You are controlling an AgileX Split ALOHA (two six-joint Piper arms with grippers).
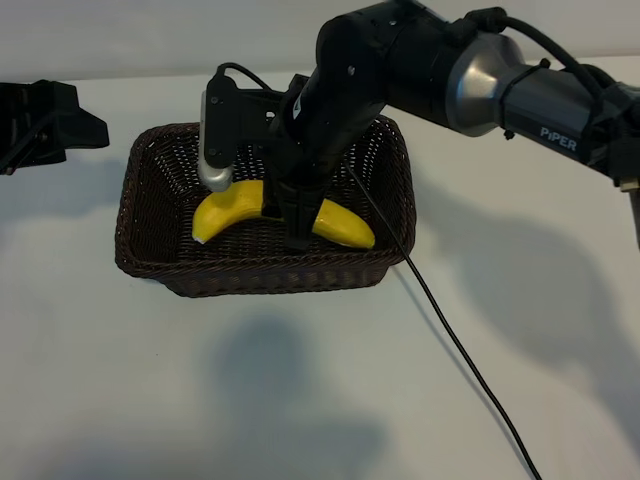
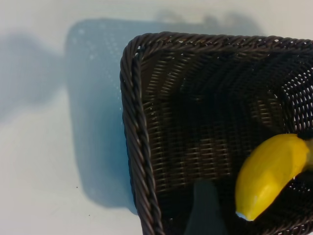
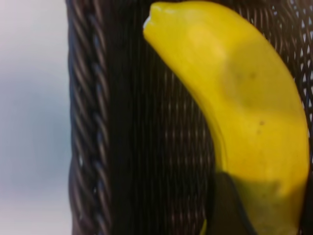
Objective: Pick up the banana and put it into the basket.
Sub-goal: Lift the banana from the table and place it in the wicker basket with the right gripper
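Observation:
The yellow banana, now held low over the basket's floor, will be released by my right gripper on the basket's bottom, lengthwise (image 1: 274, 236) and close behind the front side of the basket.
The yellow banana (image 1: 228, 212) is inside the dark brown wicker basket (image 1: 250, 285), low over its floor. My right gripper (image 1: 298, 228) reaches down into the basket and is shut across the banana's middle, so the fruit sticks out on both sides of the fingers. In the right wrist view the banana (image 3: 244, 98) fills the frame over the basket's weave (image 3: 93, 122), with one dark finger (image 3: 226, 210) against it. My left gripper (image 1: 40, 125) is parked at the far left, open and holding nothing. Its view shows a basket corner (image 2: 134, 147) and one banana end (image 2: 269, 176).
The right arm's black cable (image 1: 450, 340) trails from the basket across the white table toward the front. The right arm's body hangs over the back right of the basket. Bare table lies in front of and beside the basket.

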